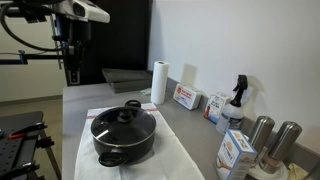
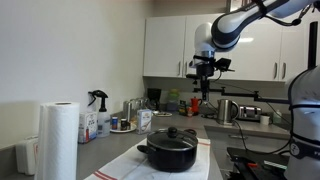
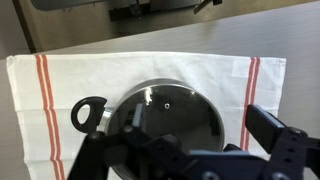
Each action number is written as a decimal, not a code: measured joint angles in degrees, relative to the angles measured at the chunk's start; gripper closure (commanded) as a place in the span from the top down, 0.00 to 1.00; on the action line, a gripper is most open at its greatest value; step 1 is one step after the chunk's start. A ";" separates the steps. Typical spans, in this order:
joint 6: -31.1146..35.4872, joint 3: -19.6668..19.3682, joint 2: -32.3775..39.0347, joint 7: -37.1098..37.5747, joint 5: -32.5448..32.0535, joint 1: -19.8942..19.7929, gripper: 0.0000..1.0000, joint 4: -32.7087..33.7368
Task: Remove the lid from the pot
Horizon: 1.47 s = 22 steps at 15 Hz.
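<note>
I need to next lower and close on the black knob point(image 1: 125, 116) centred on the pot's glassy lid.
The black pot point(image 1: 122, 143) stands on a white towel with red stripes point(image 3: 60, 90) on the counter, and shows in both exterior views point(image 2: 168, 154). Its dark glassy lid point(image 3: 170, 115) sits closed on it, with the black knob point(image 1: 128, 113) in the centre. In the wrist view the knob is hidden behind my gripper, and one side handle point(image 3: 88, 112) shows at the left. My gripper point(image 2: 205, 88) hangs high above the pot and apart from it. Its fingers are open and empty, spread over the lid point(image 3: 200, 120).
A paper towel roll point(image 1: 158, 82), boxes point(image 1: 186, 97), a spray bottle point(image 1: 237, 98) and two steel canisters point(image 1: 272, 138) line the wall side of the counter. A kettle point(image 2: 227, 110) stands at the far end. Wall cabinets point(image 2: 170, 45) hang above.
</note>
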 measured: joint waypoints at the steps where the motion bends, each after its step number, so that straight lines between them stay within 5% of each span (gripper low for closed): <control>1: 1.57 0.41 1.65 0.57 -0.38 0.00 1.00 0.40; 22: 20.77 2.22 27.86 4.18 -3.41 0.01 1.00 9.88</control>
